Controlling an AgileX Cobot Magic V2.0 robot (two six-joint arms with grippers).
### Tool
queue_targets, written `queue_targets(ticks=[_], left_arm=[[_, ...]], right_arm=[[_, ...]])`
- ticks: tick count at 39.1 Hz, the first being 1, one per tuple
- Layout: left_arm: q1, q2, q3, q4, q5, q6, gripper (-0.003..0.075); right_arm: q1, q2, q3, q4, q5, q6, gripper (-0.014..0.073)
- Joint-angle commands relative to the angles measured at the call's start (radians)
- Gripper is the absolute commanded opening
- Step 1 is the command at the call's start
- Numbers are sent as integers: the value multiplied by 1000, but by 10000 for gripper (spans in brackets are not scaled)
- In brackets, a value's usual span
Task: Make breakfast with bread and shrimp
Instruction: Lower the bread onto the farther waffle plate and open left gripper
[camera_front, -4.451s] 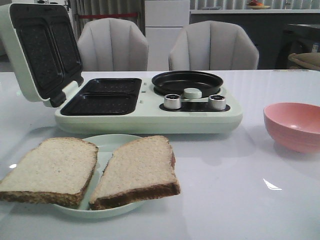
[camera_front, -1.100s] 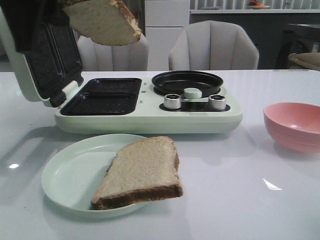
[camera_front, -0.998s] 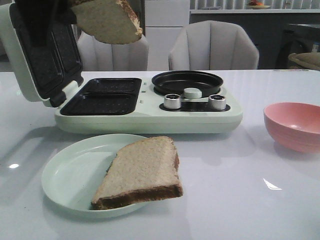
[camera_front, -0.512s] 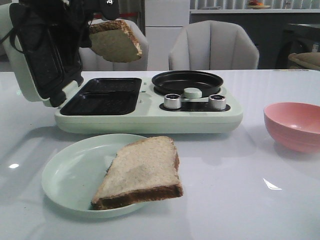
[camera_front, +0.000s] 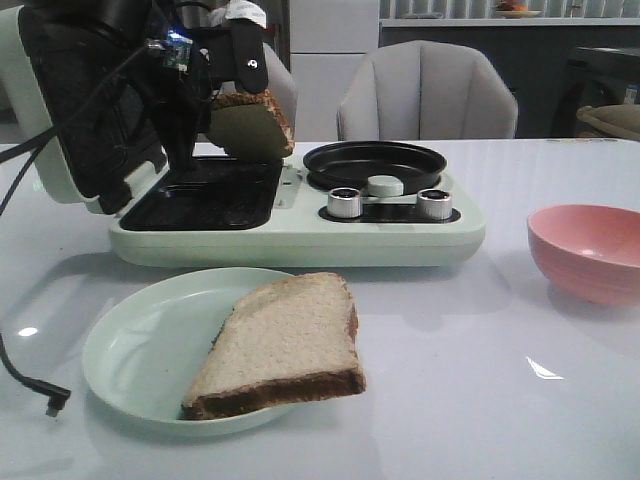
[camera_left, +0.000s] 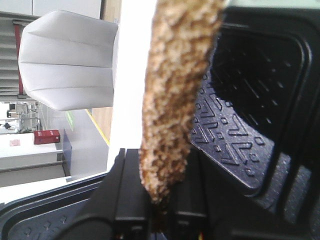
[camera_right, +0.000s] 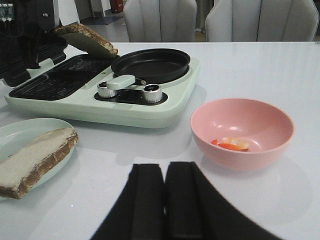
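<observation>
My left gripper needs to let go of the bread slice on the back of the black grill plates (camera_front: 230, 166) (camera_left: 227, 107), next to the round pan. The slice is now held just above them.
My left gripper (camera_front: 225, 100) is shut on one bread slice (camera_front: 250, 125) and holds it edge-down, tilted, just above the back of the black grill plates (camera_front: 200, 195). In the left wrist view the slice (camera_left: 175, 90) stands between the black fingers (camera_left: 132, 200). The second slice (camera_front: 285, 345) lies on the pale green plate (camera_front: 120, 370) in front. The shrimp (camera_right: 231, 144) lie in the pink bowl (camera_right: 242, 131); in the front view the bowl (camera_front: 590, 250) hides them. My right gripper (camera_right: 165, 172) is shut and empty, low over the table in front of the bowl.
The pale green breakfast maker has its lid (camera_front: 60, 120) open at the left, a round black pan (camera_front: 375, 165) and two silver knobs (camera_front: 345, 203). A black cable (camera_front: 30, 385) trails on the table at the left. Two grey chairs (camera_front: 425, 90) stand behind.
My left arm has carried the bread slice from the pale green plate to just above the grill plates. Its cable now lies on the table.
</observation>
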Motion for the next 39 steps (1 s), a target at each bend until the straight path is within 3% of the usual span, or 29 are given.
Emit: queue_targets(ticks=[1,25,39], left_arm=[[24,-58,-40,29,19,-60,117],[64,15,-109,55,56,-104,117],[64,24,-59,55,34,-136,118]], right_arm=[[2,12,-27,4,-77,-6,139],[2,12,-27,4,-77,-6,139],[2,12,-27,4,-77,-6,139]])
